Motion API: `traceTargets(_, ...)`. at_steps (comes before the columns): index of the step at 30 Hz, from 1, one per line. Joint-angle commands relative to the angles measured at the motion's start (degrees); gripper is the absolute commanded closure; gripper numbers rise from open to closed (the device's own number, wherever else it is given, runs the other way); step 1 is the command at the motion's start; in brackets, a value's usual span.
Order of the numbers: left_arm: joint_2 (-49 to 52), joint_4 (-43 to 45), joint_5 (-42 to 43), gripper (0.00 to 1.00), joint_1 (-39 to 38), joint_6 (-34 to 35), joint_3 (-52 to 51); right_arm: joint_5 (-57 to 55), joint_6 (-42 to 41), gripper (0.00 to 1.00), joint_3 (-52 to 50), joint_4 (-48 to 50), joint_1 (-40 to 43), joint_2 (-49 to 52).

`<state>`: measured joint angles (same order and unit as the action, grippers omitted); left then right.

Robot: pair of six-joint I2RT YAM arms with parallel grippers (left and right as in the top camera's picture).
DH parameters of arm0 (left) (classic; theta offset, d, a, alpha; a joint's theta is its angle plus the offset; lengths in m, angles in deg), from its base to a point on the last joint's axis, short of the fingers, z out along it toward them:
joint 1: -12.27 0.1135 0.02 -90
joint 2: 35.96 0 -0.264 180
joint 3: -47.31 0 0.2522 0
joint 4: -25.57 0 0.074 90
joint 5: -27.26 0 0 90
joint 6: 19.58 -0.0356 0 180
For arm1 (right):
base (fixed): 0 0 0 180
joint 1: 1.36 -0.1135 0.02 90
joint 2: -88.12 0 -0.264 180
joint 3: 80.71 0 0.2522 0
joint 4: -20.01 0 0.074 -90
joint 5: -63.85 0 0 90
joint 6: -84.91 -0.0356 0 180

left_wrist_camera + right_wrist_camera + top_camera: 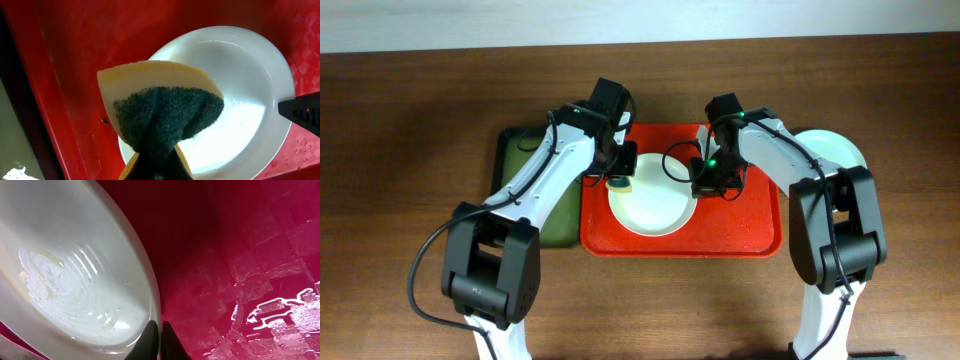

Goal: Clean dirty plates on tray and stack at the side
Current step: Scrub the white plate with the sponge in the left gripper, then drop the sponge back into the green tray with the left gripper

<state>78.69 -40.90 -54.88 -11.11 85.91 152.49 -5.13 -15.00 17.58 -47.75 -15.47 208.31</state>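
Observation:
My left gripper needs to put the yellow sponge down in the near half of the dark green tray (536, 213).
A white plate (655, 215) lies on the red tray (750, 225), left of its middle. My left gripper (620, 170) is shut on a yellow sponge with a dark green scouring face (165, 100) and holds it over the plate's left rim (240, 100). My right gripper (160, 332) is shut on the plate's right rim; in the overhead view it (705, 185) sits at the plate's upper right edge. The plate's inside (75, 270) is wet with a thin soapy film. The tray floor (240, 255) is wet beside it. A pale plate (835, 150) lies on the table right of the tray.
A dark green tray (535, 195) with a black rim lies against the red tray's left side, partly under my left arm. The red tray's wall (75, 45) runs close to the sponge. Brown table surrounds both trays.

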Motion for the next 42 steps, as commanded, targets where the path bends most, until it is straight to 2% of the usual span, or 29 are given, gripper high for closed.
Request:
traceTargets(1, -0.11, 0.37, -0.68, 1.00, -0.26, 0.31, 0.55, -0.68, -1.53, 0.96, -0.37, 0.09, -0.87, -0.55)
traceTargets(9, 8.20, 1.70, -2.16, 1.00, -3.23, 0.57, 0.55, -0.70, -4.07, 0.96, -0.37, 1.36, -1.42, -0.55)
traceTargets(11, 10.95, 2.21, -11.74, 1.00, -3.74, 7.78, 0.55, -0.70, -4.07, 0.96, -0.37, 1.33, -1.42, -0.55)
traceTargets(12, 11.50, 2.40, -11.26, 1.00, -3.76, 8.94, 0.55, -0.72, -4.07, 0.96, -0.37, 1.33, -1.42, -0.55)
traceTargets(13, 11.65, 2.34, -7.45, 1.00, -3.93, 8.50, 0.55, -0.72, -4.07, 0.96, -0.37, 1.33, -1.42, -0.55)
traceTargets(15, 11.67, 2.75, 13.44, 1.00, -4.22, -0.68, 0.57, -0.72, -4.07, 0.96, -0.37, 1.36, -1.42, -0.55)
traceTargets(16, 11.65, 2.73, 17.20, 1.00, -4.22, -1.95, 0.57, -0.72, -4.07, 0.96, -0.37, 1.33, -1.42, -0.55)
traceTargets(18, 11.23, 2.62, 17.84, 1.00, -2.71, -1.90, 2.23, -0.72, -4.04, 0.96, -0.37, 1.31, -1.42, -0.55)
traceTargets(20, 9.09, 1.64, 15.96, 1.00, -0.85, -1.90, 5.22, -0.72, -4.04, 0.96, -0.37, 1.33, -1.42, -0.55)
traceTargets(22, 6.62, -0.20, 5.22, 1.00, -0.22, -1.88, 5.64, -0.72, -4.04, 0.96, -0.37, 1.33, -1.42, -0.55)
traceTargets(25, 6.62, -1.22, -3.23, 1.00, -0.24, 0.59, 3.43, -0.72, -4.07, 0.96, -0.37, 1.36, -1.42, -0.55)
traceTargets(29, 6.62, 2.38, -2.23, 1.00, -1.40, 1.81, -3.76, -0.72, -4.07, 0.96, -0.37, 1.36, -1.42, -0.55)
traceTargets(31, 6.62, 2.58, 3.21, 1.00, -3.21, 1.79, -6.82, -0.70, -4.07, 0.96, -0.37, 1.33, -1.42, -0.55)
traceTargets(32, 6.62, 2.60, 8.61, 1.00, -3.67, 1.53, -6.95, -0.72, -4.07, 0.96, -0.37, 1.33, -1.42, -0.55)
traceTargets(33, 6.62, 4.35, 20.26, 1.00, -3.72, 1.11, -6.95, -0.72, -4.07, 0.96, -0.37, 1.33, -1.42, -0.55)
traceTargets(35, 6.60, 5.11, 27.08, 1.00, -2.49, -0.57, -5.11, -0.70, -4.07, 0.96, -0.37, 1.31, -1.42, -0.55)
traceTargets(37, 5.79, 0.48, 25.90, 1.00, 0.37, -2.38, 0.87, -0.72, -4.04, 0.96, -0.37, 1.29, -1.42, -0.55)
traceTargets(39, 2.56, -7.89, 13.22, 1.00, 4.15, -2.38, 8.81, -0.72, -4.07, 0.96, -0.37, 1.31, -1.42, -0.55)
traceTargets(40, 0.44, -12.09, 3.74, 1.00, 5.38, -2.36, 12.74, -0.72, -4.04, 0.96, -0.37, 1.33, -1.42, -0.55)
traceTargets(42, -2.25, -14.71, -8.63, 1.00, 7.39, -2.32, 14.08, -0.72, -4.04, 0.96, -0.37, 1.38, -1.42, -0.55)
